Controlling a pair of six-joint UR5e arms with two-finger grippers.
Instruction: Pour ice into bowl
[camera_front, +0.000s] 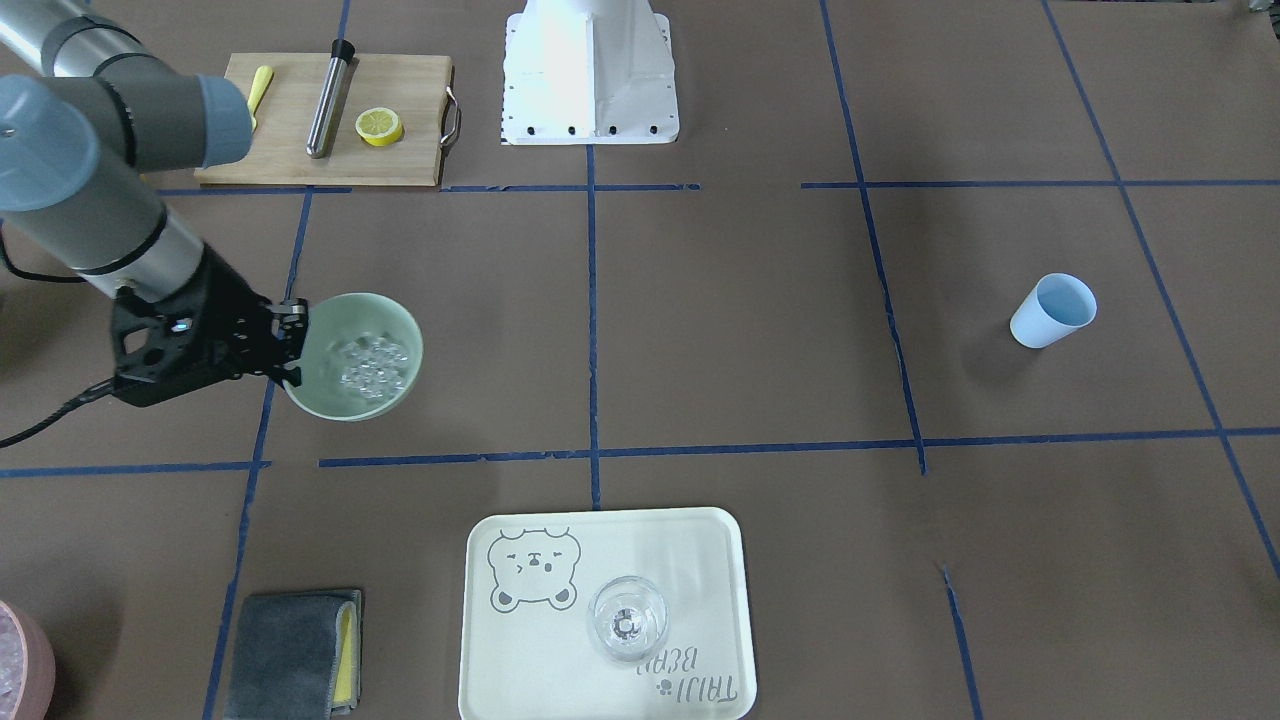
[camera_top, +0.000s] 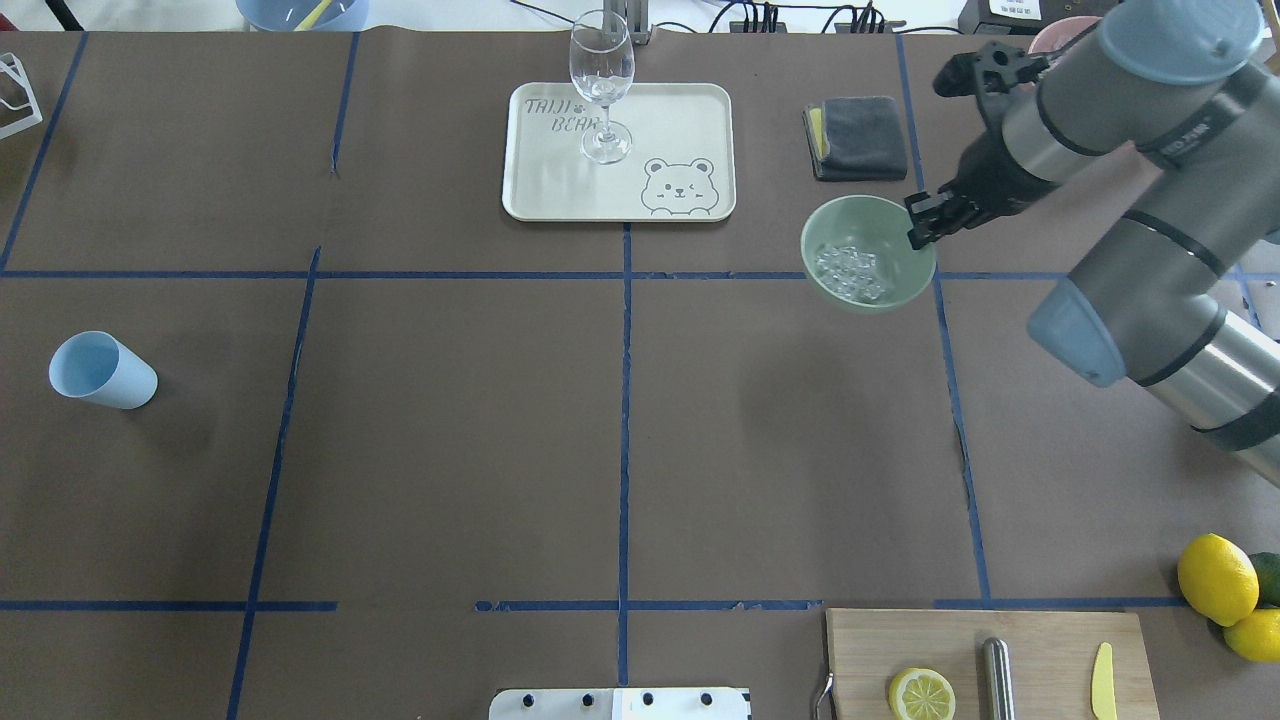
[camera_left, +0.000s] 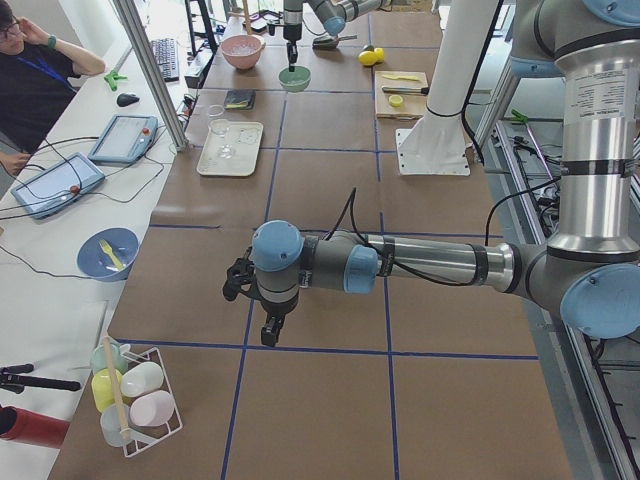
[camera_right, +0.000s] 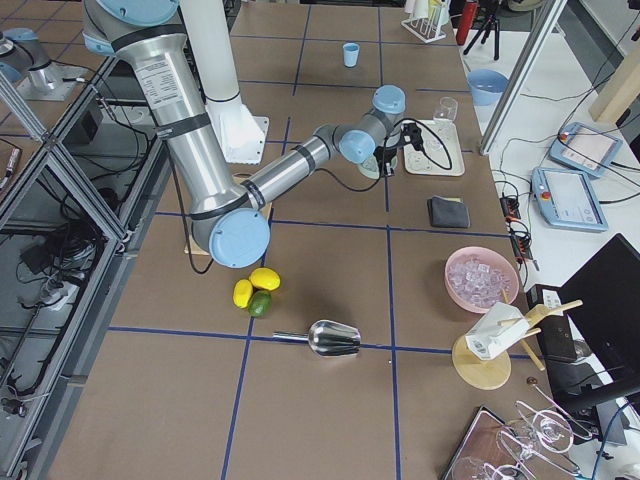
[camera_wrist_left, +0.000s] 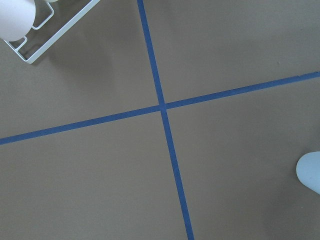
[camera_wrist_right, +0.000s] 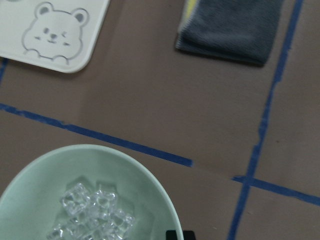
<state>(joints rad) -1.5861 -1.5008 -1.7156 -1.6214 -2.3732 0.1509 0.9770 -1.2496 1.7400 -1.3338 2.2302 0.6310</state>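
Note:
The robot's right gripper should set the mint-green bowl, now just beyond the blue tape line, down on the bare table (camera_front: 163, 336) between the cutting board and the pink container.
The pale mint-green bowl (camera_front: 390, 320) holds a pile of clear ice cubes (camera_front: 372, 365). My right gripper (camera_front: 295, 345) is shut on the bowl's rim, on its right side in the overhead view (camera_top: 918, 222). The bowl (camera_top: 880, 225) and the ice (camera_top: 852, 272) are held in the air over the blue tape line. The right wrist view shows the bowl (camera_wrist_right: 145, 190), the ice (camera_wrist_right: 92, 215) and a dark fingertip (camera_wrist_right: 175, 235) at the rim. The light blue cup (camera_top: 100, 370) stands empty far to the left. My left gripper (camera_left: 270, 330) hangs over bare table; I cannot tell whether it is open.
A cream tray (camera_top: 690, 110) carries a wine glass (camera_top: 600, 85). A grey cloth (camera_top: 855, 137) lies just behind the bowl. A cutting board (camera_top: 1050, 650) with a lemon half, a metal muddler and a knife is at the near right, beside whole lemons (camera_top: 1215, 578). The pink container (camera_right: 482, 278) stands further right.

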